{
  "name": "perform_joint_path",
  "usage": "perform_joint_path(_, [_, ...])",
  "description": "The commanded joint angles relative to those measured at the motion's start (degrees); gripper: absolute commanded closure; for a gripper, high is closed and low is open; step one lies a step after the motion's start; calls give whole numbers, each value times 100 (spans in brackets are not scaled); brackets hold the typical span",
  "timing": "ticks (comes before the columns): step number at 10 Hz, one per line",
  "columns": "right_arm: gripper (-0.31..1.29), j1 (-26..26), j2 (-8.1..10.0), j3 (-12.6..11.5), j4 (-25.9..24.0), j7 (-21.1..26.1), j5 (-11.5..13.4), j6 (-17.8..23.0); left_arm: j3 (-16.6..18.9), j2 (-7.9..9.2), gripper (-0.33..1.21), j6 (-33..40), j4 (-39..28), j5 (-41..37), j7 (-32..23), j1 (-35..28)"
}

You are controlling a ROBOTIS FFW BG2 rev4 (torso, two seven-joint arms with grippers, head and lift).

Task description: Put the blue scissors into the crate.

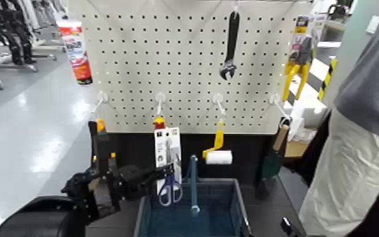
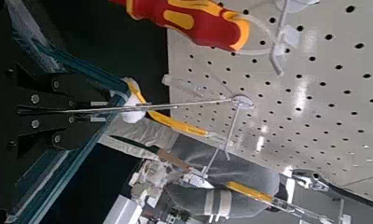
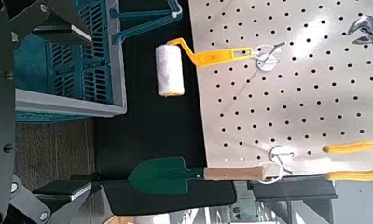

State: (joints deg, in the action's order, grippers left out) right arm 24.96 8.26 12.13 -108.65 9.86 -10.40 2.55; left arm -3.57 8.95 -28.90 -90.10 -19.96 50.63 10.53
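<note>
My left gripper has the blue scissors, now upright on a card over the crate. It will release them above the bottom of the crate, and they should drop and land just below the blue handle bar's lower end (image 1: 198, 229).
The blue scissors (image 1: 170, 188) are on a tall white card that stands upright, blue handle loops downward, over the back left part of the crate (image 1: 143, 215). My left gripper (image 1: 165, 172) reaches in from the left and is shut on the card's edge. In the left wrist view the card (image 2: 166, 106) shows edge-on as a thin line running out from between the black fingers (image 2: 37, 89). The crate (image 3: 73, 65) is blue-grey with a blue handle bar (image 1: 193, 184). My right gripper (image 3: 9, 121) waits low at the right, its fingers wide apart with nothing between them.
A white pegboard (image 1: 167, 57) behind the crate carries a red-and-yellow screwdriver (image 2: 189, 19), a black wrench (image 1: 231, 44), a yellow paint roller (image 1: 218, 154), a green trowel (image 3: 166, 175) and yellow pliers (image 1: 296, 69). A person (image 1: 362, 132) stands close at the right.
</note>
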Motion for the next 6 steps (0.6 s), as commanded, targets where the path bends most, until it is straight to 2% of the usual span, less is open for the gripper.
perform_joint_path(1, [21, 0, 0, -9, 2, -19, -14, 0, -100, -25, 119, 7, 195, 89, -1, -51])
perform_joint_path(6, [21, 0, 0, 0, 10, -37, -41, 0, -179, -43, 119, 33, 520, 256, 35, -51])
